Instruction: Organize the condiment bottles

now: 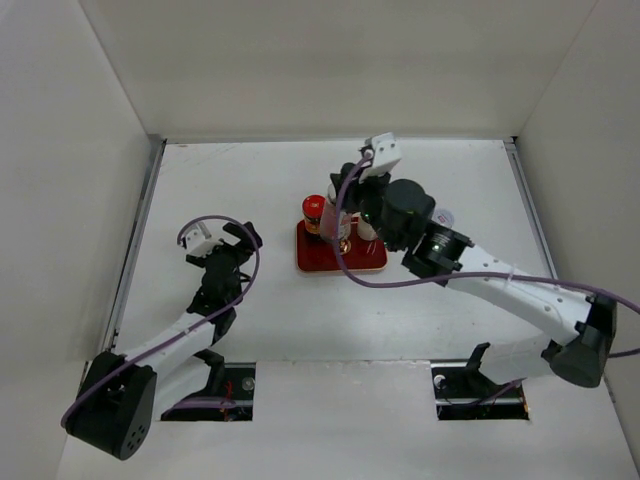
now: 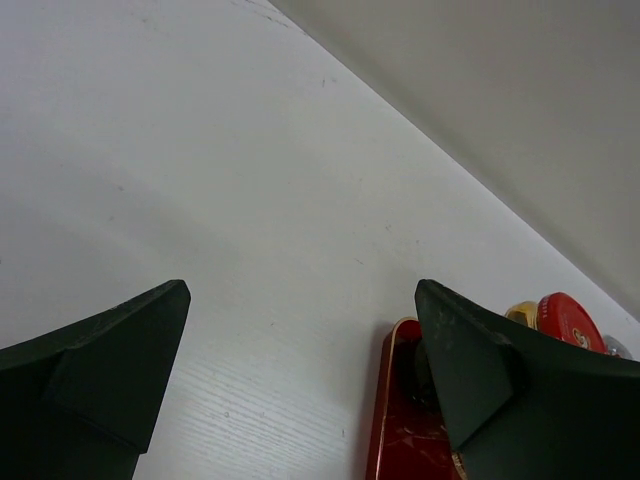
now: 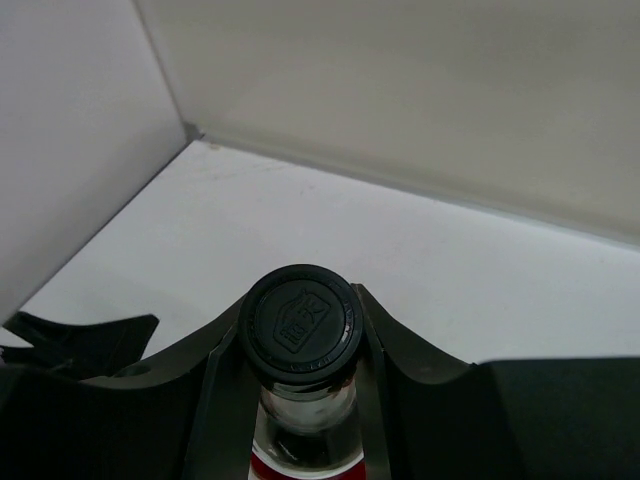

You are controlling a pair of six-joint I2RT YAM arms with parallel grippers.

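The robot's right gripper will set the tall clear bottle down on the red tray (image 1: 321,262) in front of the red-lidded jar. The bottle is now still held high above the tray.
A tall clear bottle with a black cap (image 3: 297,322) and red label stands between my right gripper's (image 3: 297,300) fingers, which are shut on its neck. In the top view the right gripper (image 1: 346,192) holds this bottle (image 1: 337,218) over the back of the flat red tray (image 1: 322,262). A red-lidded jar (image 1: 313,212) stands at the tray's back left corner and shows in the left wrist view (image 2: 570,318). My left gripper (image 1: 236,243) is open and empty, left of the tray; in its own view (image 2: 302,290) the tray edge (image 2: 392,420) lies by the right finger. A white item on the tray is partly hidden by the right arm.
White walls enclose the table at the back and both sides. A small pale object (image 1: 447,216) peeks out behind the right arm. Bare table surface (image 1: 240,180) lies left of the tray.
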